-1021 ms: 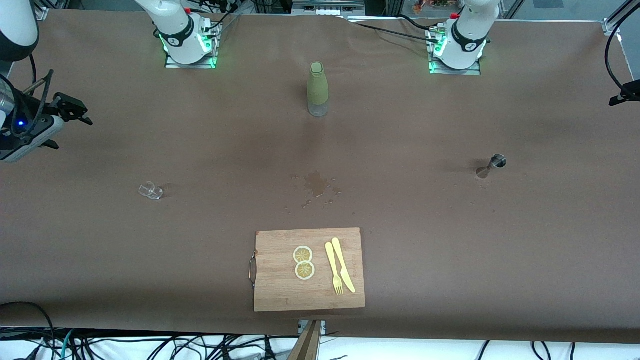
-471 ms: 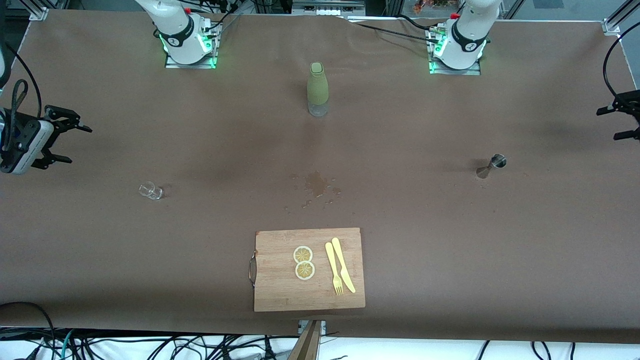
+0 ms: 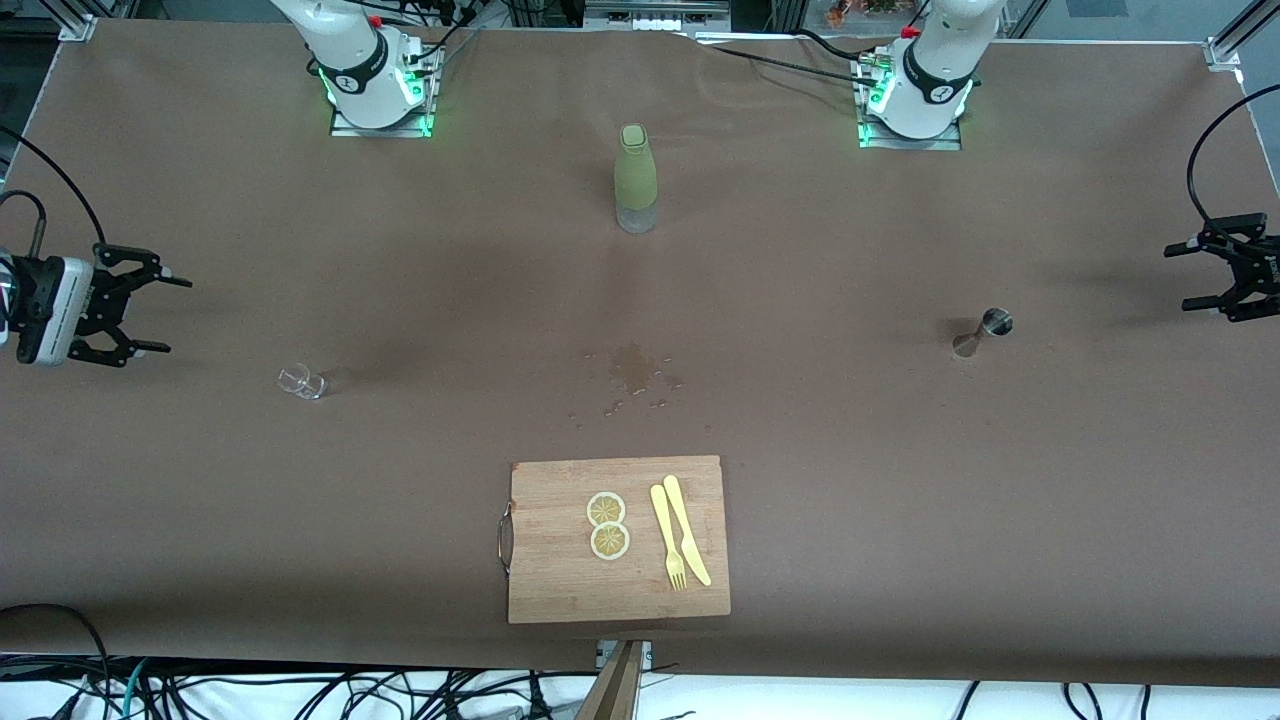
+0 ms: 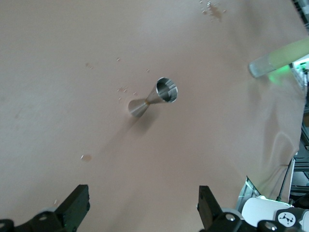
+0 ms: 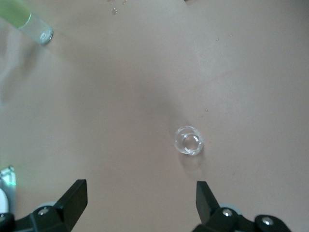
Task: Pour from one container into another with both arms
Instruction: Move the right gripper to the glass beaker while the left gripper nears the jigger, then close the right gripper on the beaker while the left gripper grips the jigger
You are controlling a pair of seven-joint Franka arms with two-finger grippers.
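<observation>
The small clear glass is next for my right gripper, which should go to it and close on the glass's sides (image 3: 302, 382) (image 5: 189, 141), below the glass's rim.
A small clear glass (image 3: 302, 381) (image 5: 188, 140) stands toward the right arm's end of the table. A steel jigger (image 3: 985, 330) (image 4: 153, 96) stands upright toward the left arm's end. My right gripper (image 3: 172, 316) (image 5: 140, 191) hangs open and empty over the table edge short of the glass. My left gripper (image 3: 1183, 277) (image 4: 143, 198) hangs open and empty over the table's other end, short of the jigger. A green bottle (image 3: 636, 178) (image 4: 280, 57) (image 5: 24, 19) with a clear base stands between the two arm bases.
A wooden cutting board (image 3: 560, 560) lies near the front edge, carrying two lemon slices (image 3: 607, 525) and a yellow knife and fork (image 3: 680, 545). A wet stain (image 3: 635, 370) with droplets marks the brown cover at mid-table.
Both grippers have come in over the table ends, the right one dropping toward the glass's level and the left one coming into fuller view. Both stayed open. Nothing on the table moved.
</observation>
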